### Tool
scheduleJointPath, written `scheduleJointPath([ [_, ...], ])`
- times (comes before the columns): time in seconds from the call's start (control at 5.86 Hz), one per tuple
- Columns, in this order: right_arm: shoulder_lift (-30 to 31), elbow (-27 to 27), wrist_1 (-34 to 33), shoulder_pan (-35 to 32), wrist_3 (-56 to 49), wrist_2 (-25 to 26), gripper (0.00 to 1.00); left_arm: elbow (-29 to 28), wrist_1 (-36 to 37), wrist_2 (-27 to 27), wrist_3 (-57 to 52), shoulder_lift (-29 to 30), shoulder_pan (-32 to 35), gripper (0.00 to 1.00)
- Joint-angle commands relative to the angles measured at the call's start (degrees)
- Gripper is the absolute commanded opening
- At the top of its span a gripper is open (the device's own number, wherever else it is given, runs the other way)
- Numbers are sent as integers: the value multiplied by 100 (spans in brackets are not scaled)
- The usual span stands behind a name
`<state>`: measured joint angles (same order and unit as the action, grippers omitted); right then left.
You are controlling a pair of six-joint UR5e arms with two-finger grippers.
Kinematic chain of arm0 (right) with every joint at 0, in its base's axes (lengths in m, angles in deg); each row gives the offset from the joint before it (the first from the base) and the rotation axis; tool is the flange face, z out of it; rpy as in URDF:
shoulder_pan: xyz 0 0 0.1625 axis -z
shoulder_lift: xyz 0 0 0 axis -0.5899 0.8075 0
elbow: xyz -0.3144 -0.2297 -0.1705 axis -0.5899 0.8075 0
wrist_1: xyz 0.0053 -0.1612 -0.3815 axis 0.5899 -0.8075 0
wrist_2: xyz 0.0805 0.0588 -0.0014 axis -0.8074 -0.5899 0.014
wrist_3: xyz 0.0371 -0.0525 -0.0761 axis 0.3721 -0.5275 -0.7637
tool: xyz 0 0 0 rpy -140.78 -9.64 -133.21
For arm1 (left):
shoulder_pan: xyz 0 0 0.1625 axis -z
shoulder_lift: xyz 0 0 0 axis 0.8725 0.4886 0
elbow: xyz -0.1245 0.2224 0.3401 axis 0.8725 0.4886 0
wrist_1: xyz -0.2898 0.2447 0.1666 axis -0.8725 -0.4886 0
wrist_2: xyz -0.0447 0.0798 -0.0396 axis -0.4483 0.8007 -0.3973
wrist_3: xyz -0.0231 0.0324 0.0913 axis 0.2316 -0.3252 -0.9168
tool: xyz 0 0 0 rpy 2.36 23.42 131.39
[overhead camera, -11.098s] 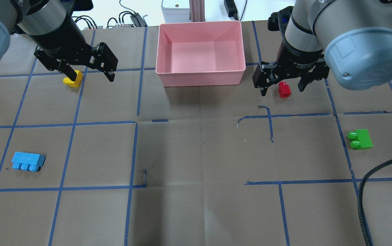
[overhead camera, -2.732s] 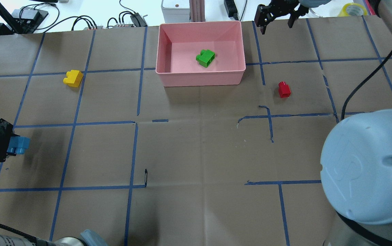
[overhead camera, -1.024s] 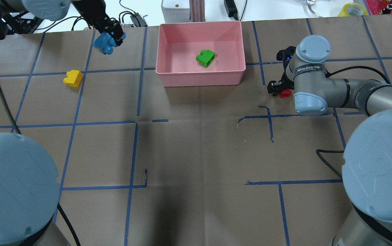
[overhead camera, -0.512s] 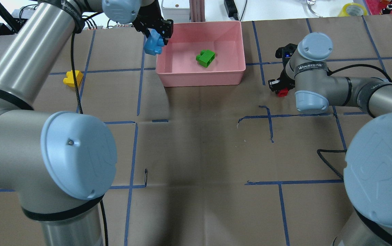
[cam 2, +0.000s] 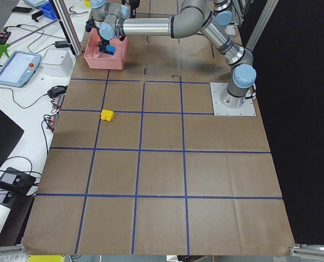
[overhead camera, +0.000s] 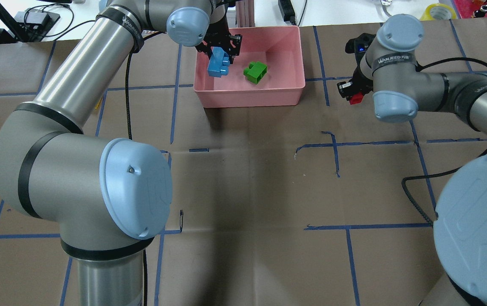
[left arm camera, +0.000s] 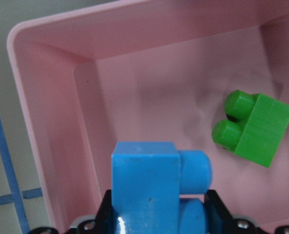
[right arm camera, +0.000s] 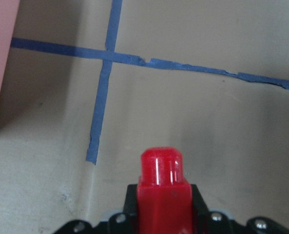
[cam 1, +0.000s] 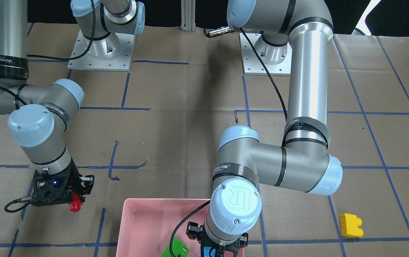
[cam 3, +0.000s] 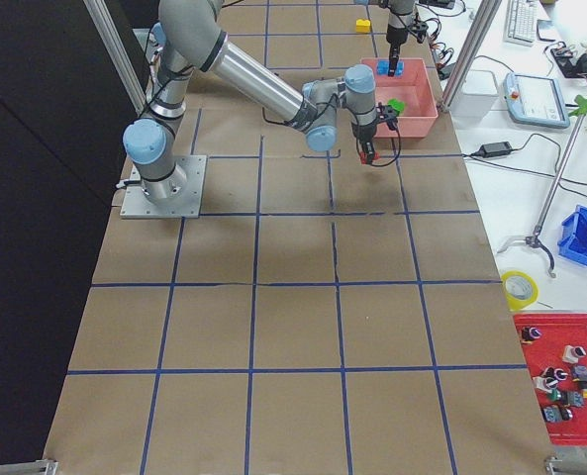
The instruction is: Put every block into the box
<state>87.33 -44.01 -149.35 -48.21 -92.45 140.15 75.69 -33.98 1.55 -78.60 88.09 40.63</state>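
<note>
Next, I release the red brick from my right gripper in the pink box (cam 1: 185, 246), between the green and blue bricks.
My left gripper (overhead camera: 222, 52) is shut on the light blue brick (overhead camera: 219, 63) and holds it above the left part of the pink box (overhead camera: 247, 98). The wrist view shows the blue brick (left arm camera: 151, 187) over the box floor near the left wall (left arm camera: 42, 97). The green brick (overhead camera: 256, 72) lies on the box floor (left arm camera: 255, 129). My right gripper (overhead camera: 351, 91) is shut on the small red brick (overhead camera: 356, 99), just off the paper right of the box; the red brick also shows at the bottom middle of the right wrist view (right arm camera: 163, 187). The yellow brick (cam 1: 351, 225) lies on the paper left of the box, hidden by my left arm in the overhead view.
Blue tape lines grid the brown paper. A black cable (overhead camera: 413, 187) loops over the table by my right arm. A white device (overhead camera: 218, 10) and cables sit just beyond the table's far edge behind the box. Both arm bases (cam 1: 99, 53) stand at the robot's side.
My left gripper has carried the blue brick rightward from beside the box's left wall to over its inside. My right gripper has lifted the red brick slightly.
</note>
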Motion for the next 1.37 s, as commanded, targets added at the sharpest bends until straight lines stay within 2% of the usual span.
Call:
scheduleJointPath([
  [0.0,92,1322,1558,7,-893,10,2,-213,29,48,62,-140,4,99],
  [0.17,48,2096,2392,-10,-985,-8,2,-180,-75,40,53,-516,-48,99],
  [0.34,-48,2556,2888,-115,-908,-260,2,-136,-364,40,-51,-754,-301,99],
  [0.51,-127,2595,2806,-325,-637,-1133,3,-118,-767,-29,-513,-965,-764,99],
  [0.68,-328,2665,2422,-510,-295,-1960,3,-31,-971,-21,-1327,-1063,-1282,99],
  [0.85,-730,2675,1052,-886,-92,-2299,3,196,-973,31,-1823,-1204,-1740,99],
  [1.02,-1169,2736,-75,-1238,189,-2293,3,486,-964,-3,-2045,-1248,-2336,99],
  [1.2,-1470,2780,-704,-1354,374,-2276,5,680,-921,-39,-2526,-1188,-2821,99],
])
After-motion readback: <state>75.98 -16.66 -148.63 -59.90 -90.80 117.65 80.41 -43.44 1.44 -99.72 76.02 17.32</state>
